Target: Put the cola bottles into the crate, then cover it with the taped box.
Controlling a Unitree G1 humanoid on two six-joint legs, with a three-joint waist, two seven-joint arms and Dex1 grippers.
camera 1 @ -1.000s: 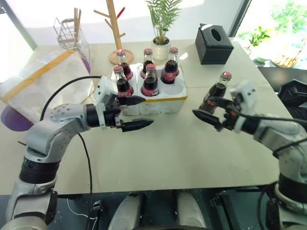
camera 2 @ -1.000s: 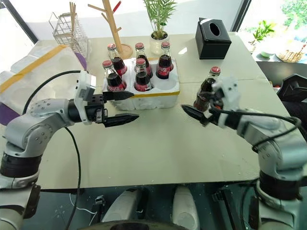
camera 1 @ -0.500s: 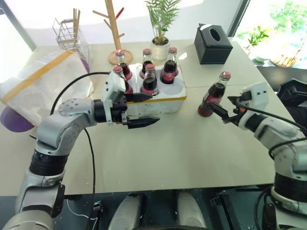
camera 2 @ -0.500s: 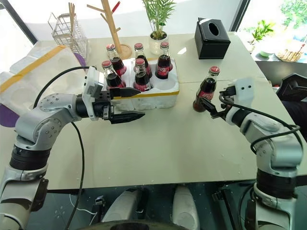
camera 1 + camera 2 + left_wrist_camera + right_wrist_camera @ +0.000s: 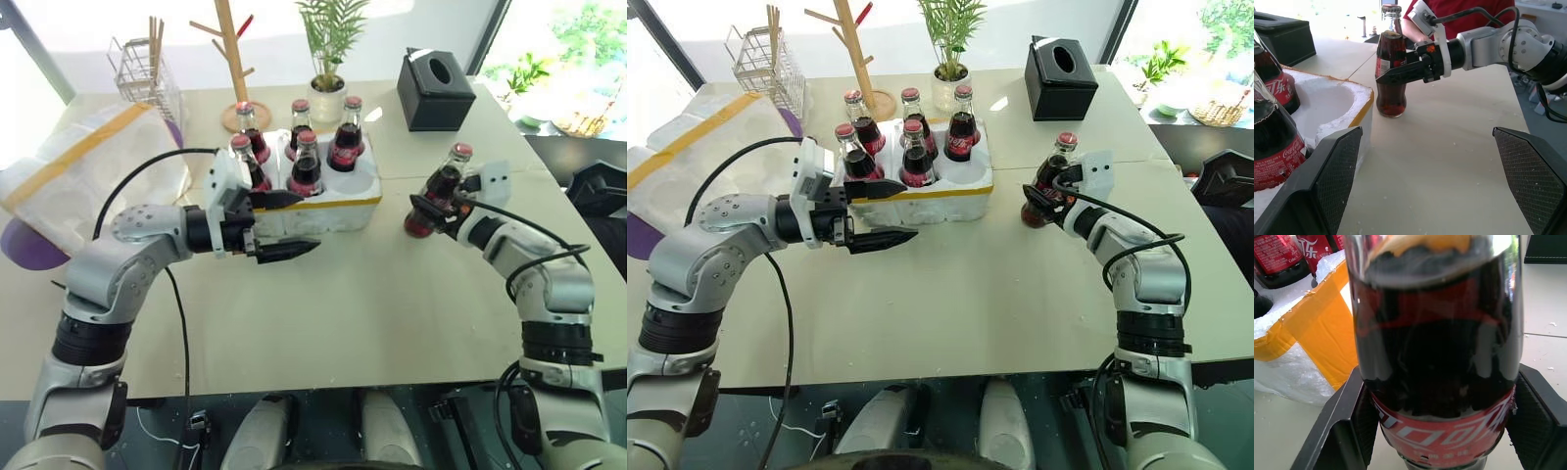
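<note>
The cola bottle, still upright on the table beside the crate, will go down in the crate's empty front corner hole (image 5: 355,183) (image 5: 1283,297) from my right gripper.
The white crate (image 5: 328,211) with its yellow rim band holds several cola bottles (image 5: 306,164); its front right hole (image 5: 1327,105) is empty. One more cola bottle (image 5: 440,186) stands upright on the table to the right of the crate. My right gripper (image 5: 428,207) is shut on this bottle's lower body, a finger pad (image 5: 1540,426) pressed to each side. My left gripper (image 5: 310,223) hangs open in front of the crate's left half, pointing right, with nothing between its fingers. The taped box (image 5: 88,166) lies at the table's far left.
A black tissue box (image 5: 437,90) stands at the back right. A potted plant (image 5: 329,98), a wooden branch stand (image 5: 235,69) and a wire rack (image 5: 147,73) line the back edge. A person in red (image 5: 1464,12) is beyond the table's right side.
My right gripper reached forward to the lone bottle, went from open to shut, and now grips it. The left gripper stayed in front of the crate.
</note>
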